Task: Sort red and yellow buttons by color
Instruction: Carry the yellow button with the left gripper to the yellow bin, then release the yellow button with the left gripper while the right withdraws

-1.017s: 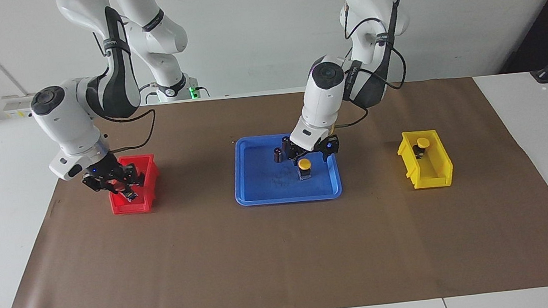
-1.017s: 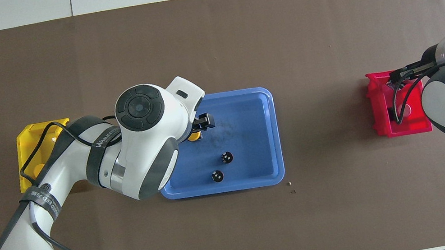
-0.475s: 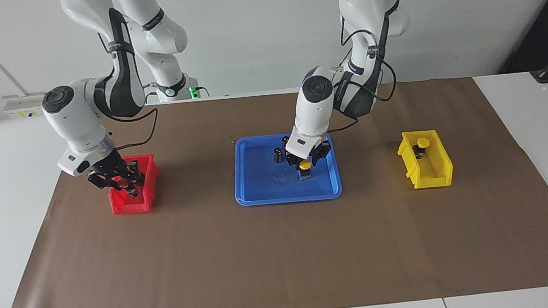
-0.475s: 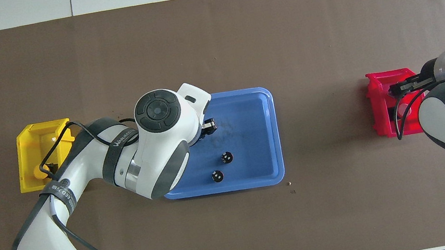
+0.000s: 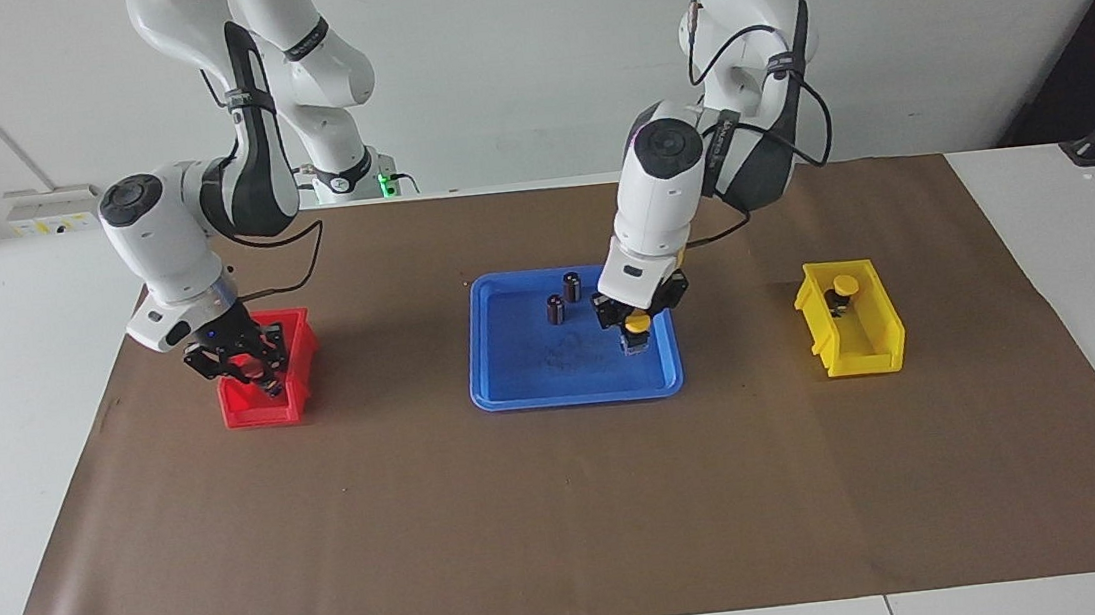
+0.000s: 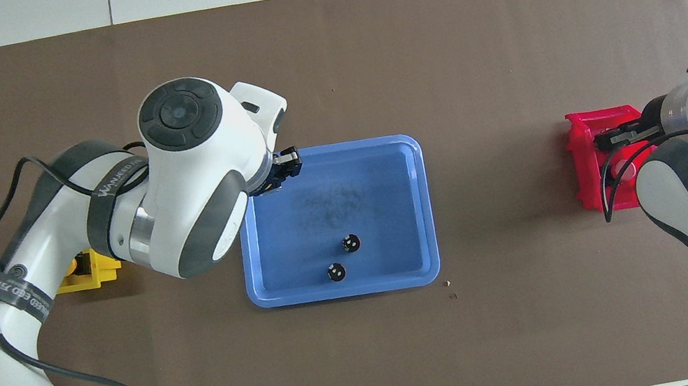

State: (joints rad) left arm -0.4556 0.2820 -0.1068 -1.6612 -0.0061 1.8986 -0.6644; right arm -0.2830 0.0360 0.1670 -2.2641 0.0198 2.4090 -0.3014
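Note:
Next, my left gripper lets go of its yellow button in the yellow bin [image 6: 69,224], just beyond the other yellow button.
My left gripper [image 5: 636,327] is shut on a yellow button [image 5: 638,321] and holds it just above the blue tray [image 5: 524,375], at the tray's edge toward the left arm's end. In the overhead view the left arm hides this button and only the gripper's black tip [image 6: 284,167] shows. A second yellow button [image 5: 844,286] sits in the yellow bin [image 5: 862,342]. My right gripper [image 5: 250,368] hangs low in the red bin [image 5: 261,407]; it also shows in the overhead view [image 6: 610,139]. A red button shows in the red bin.
Two small dark cylinders [image 5: 571,285] [image 5: 556,309] stand in the tray, nearer to the robots than the held button; they also show from overhead [image 6: 350,243] [image 6: 335,271]. The left arm covers most of the yellow bin [image 6: 86,275] there. Brown paper covers the table.
My left gripper came down around the yellow button, shut on it and carried it toward the left arm's end of the tray. My right gripper shifted slightly over the red bin.

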